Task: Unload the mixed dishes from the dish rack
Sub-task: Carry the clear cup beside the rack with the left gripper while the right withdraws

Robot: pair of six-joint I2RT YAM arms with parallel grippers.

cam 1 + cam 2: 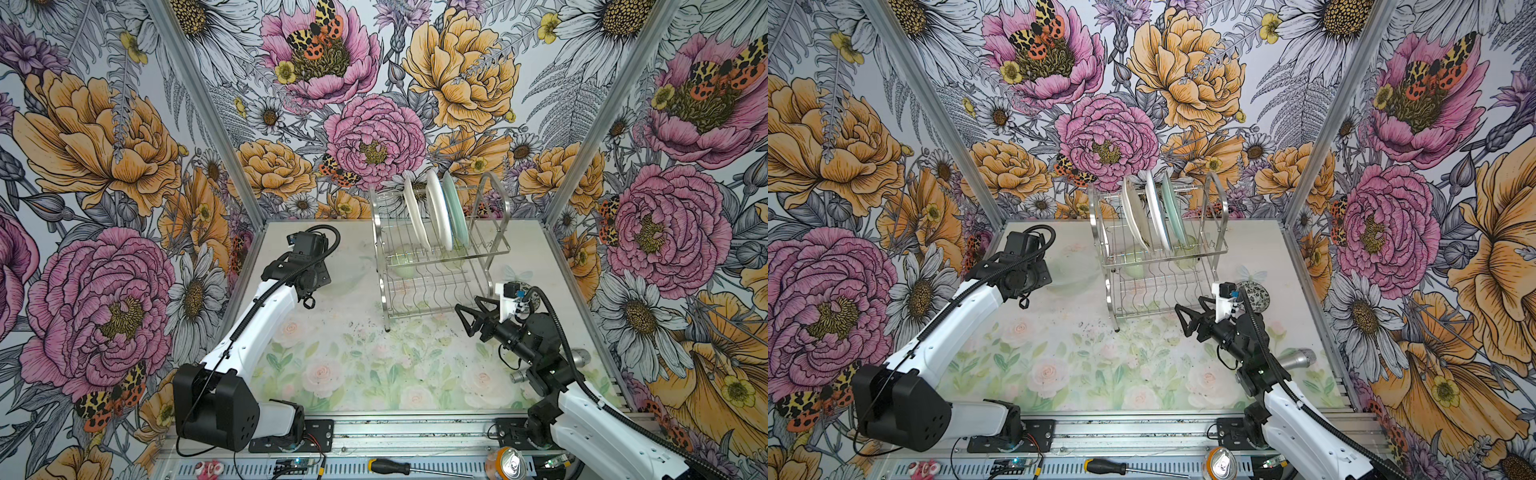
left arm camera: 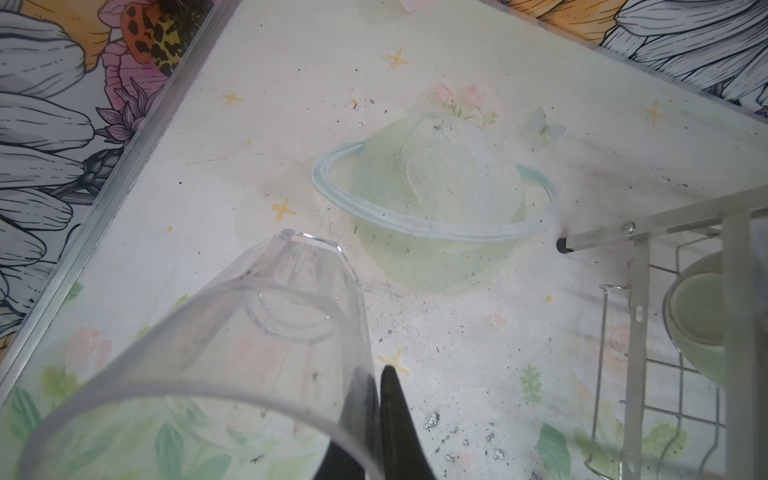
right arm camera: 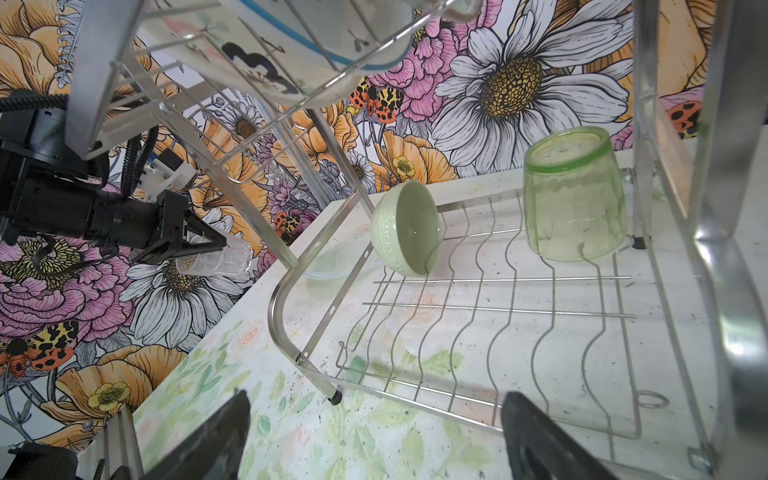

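Note:
Next, my left gripper lets go of the clear glass on the ringed planet print's edge (image 1: 301,274) (image 2: 328,212), on the side of the print away from the rack.
The dish rack (image 1: 496,195) (image 1: 1219,195) stands at the back of the table. Its upper shelf holds three upright plates: cream (image 1: 415,216), white (image 1: 438,216) and mint green (image 1: 455,212). On the lower tier a pale green bowl (image 3: 407,228) lies on its side and a green tumbler (image 3: 575,195) stands upside down. My left gripper (image 2: 377,374) is shut on the wall of the clear glass (image 2: 249,332) (image 3: 220,259), left of the rack above the table. My right gripper (image 1: 469,316) (image 3: 376,397) is open and empty at the rack's front right corner. A speckled bowl (image 1: 1256,295) sits on the table behind my right wrist.
A grey metal cylinder (image 1: 1298,357) lies on the table beside the right arm. A screwdriver (image 1: 390,466) and a can (image 1: 509,463) rest on the front rail. Flowered walls close in the left, back and right sides.

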